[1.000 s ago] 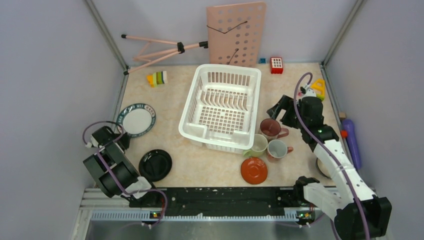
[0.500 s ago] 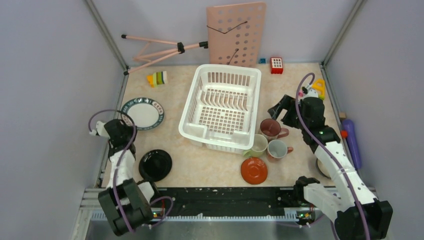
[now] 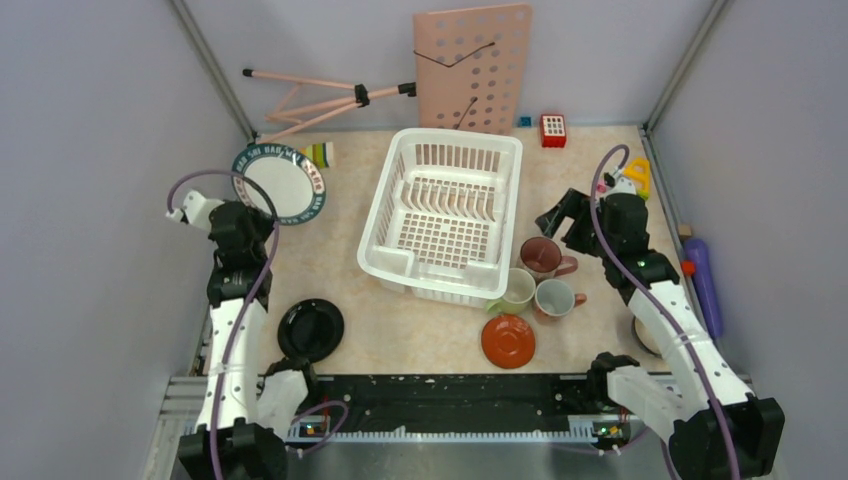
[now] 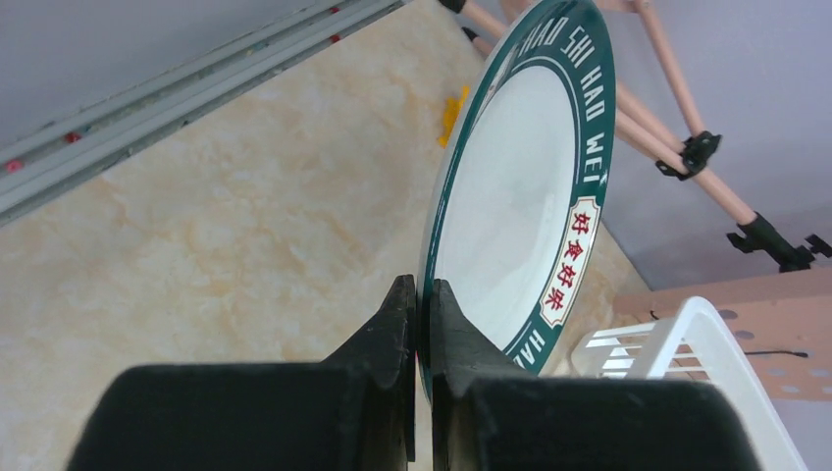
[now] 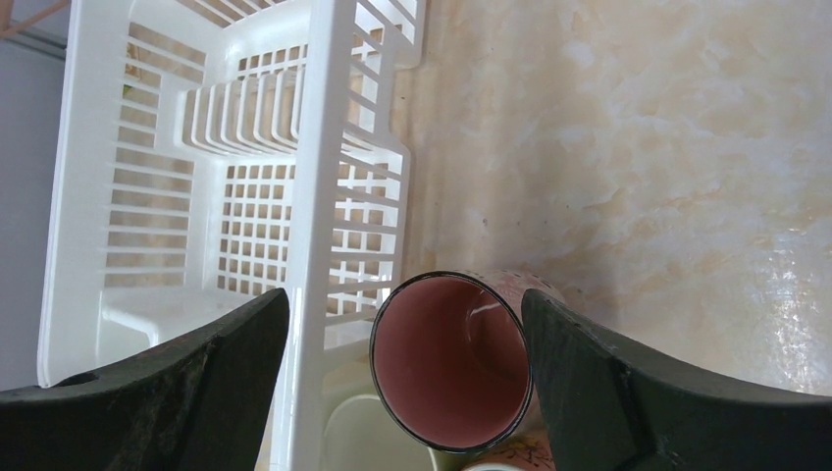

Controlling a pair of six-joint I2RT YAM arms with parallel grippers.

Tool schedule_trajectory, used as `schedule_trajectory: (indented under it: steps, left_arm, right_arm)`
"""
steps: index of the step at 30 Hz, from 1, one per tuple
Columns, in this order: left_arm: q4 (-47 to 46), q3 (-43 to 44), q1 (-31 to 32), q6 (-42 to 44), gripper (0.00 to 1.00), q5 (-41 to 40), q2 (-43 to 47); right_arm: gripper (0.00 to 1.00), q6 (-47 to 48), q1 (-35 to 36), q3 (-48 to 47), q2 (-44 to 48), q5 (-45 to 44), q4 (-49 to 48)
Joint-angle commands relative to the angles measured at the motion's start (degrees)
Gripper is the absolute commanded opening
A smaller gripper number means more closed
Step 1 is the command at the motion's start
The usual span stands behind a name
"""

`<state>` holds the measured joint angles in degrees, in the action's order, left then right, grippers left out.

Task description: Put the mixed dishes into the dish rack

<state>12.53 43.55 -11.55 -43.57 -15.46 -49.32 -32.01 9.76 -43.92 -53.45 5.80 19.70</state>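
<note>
My left gripper should release the green-rimmed plate inside the white dish rack (image 3: 407, 176), along the side closest to the toy blocks. The plate is still tilted up above the table.
My left gripper (image 3: 256, 208) is shut on the rim of the green-rimmed plate (image 3: 281, 183) and holds it face up above the table's back left. In the left wrist view my gripper (image 4: 422, 294) pinches the plate (image 4: 520, 206). The white dish rack (image 3: 455, 136) stands mid-table, to the plate's right. My right gripper (image 3: 560, 215) is open, its jaws either side of the maroon mug (image 3: 543, 255) beside the rack, as the right wrist view shows (image 5: 451, 363). A pale-green mug (image 3: 518, 290), a pink mug (image 3: 553, 297), an orange saucer (image 3: 507, 341) and a black plate (image 3: 311, 329) lie on the table.
A pink perforated board (image 3: 472, 65) and a pink tripod (image 3: 320, 95) lean at the back wall. Toy blocks (image 3: 318, 155), a red block (image 3: 553, 130) and a yellow toy (image 3: 637, 175) sit near the back. A purple object (image 3: 705, 280) lies at the right wall.
My left arm has extended toward the back left, lifting the green-rimmed plate off the table and tilting it up. The right arm and the mugs have not moved.
</note>
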Motion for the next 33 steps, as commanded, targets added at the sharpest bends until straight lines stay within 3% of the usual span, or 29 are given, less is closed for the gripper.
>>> schedule_trajectory:
  steps: [1,12,19,25,28,33]
  left_arm:
    - [-1.53,8.10,3.00,4.31,0.00,-3.17,1.85]
    - [-4.23,23.62,19.26,10.45,0.00,-2.31,-3.76]
    - [-6.28,30.45,36.15,19.38,0.00,-13.20,-12.60]
    - [-10.07,36.72,48.53,37.31,0.00,-27.22,-22.63]
    - [-20.27,35.87,51.49,47.77,0.00,-33.07,-27.53]
    - [-23.92,38.17,52.05,51.55,0.00,-34.68,-34.52]
  right_arm:
    - [0.87,-0.54,0.55,-2.48,0.15,-0.56,-1.65]
    - [0.88,-0.20,0.54,-3.24,1.31,-2.65,-1.22]
    - [0.88,-0.36,0.53,-3.54,1.56,-4.00,-0.95]
    - [0.88,-0.35,0.57,-3.15,2.72,-5.23,-0.33]
    - [0.88,-0.40,0.57,-2.69,3.28,-5.54,-0.29]
    - [0.88,-0.26,0.55,-2.62,3.41,-6.53,-0.01]
